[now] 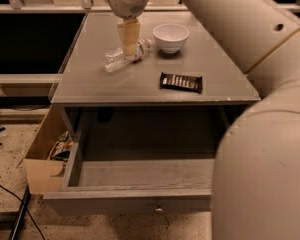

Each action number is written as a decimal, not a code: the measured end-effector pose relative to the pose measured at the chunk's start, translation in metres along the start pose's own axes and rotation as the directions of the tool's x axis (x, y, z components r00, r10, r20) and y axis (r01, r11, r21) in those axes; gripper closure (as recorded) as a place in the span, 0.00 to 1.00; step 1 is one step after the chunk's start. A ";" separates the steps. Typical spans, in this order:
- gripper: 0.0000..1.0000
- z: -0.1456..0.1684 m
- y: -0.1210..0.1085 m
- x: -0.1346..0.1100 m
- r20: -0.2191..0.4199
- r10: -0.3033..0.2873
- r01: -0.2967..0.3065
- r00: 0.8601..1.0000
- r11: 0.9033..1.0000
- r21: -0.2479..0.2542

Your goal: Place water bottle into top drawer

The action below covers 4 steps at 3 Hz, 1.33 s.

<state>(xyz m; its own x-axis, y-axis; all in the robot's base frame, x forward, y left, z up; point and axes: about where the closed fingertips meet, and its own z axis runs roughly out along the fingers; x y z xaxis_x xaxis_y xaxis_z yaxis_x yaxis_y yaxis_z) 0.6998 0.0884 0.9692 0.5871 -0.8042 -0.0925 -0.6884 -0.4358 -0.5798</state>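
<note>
My gripper is going to close on the cap-side half (136, 52) of the water bottle, the part closer to the white bowl.
The water bottle (121, 56) lies on its side on the grey cabinet top (140, 84), cap pointing right toward the white bowl. My gripper (129, 51) hangs straight down over the bottle's middle, its pale fingers (128, 36) reaching down to the bottle. The top drawer (140, 176) stands pulled open below the cabinet top, empty inside, with its small metal knob (159, 210) on the front. My arm fills the right side of the view and hides the drawer's right part.
A white bowl (171, 37) stands just right of the bottle. A dark candy bar (181, 82) lies near the top's front right. An open cardboard box (47, 156) with items sits on the floor at the left, beside cables (15, 204).
</note>
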 end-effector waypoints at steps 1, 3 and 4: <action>0.00 0.041 -0.021 -0.001 -0.010 -0.011 0.011 1.000 0.999 -0.036; 0.00 0.048 -0.006 0.026 -0.051 0.003 -0.006 0.999 0.998 -0.060; 0.00 0.057 0.003 0.050 -0.072 0.026 -0.031 0.997 0.997 -0.077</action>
<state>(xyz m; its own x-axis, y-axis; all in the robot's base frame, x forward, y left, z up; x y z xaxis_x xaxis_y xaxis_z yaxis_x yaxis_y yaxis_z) 0.7512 0.0702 0.9172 0.5368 -0.8423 -0.0485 -0.7372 -0.4403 -0.5126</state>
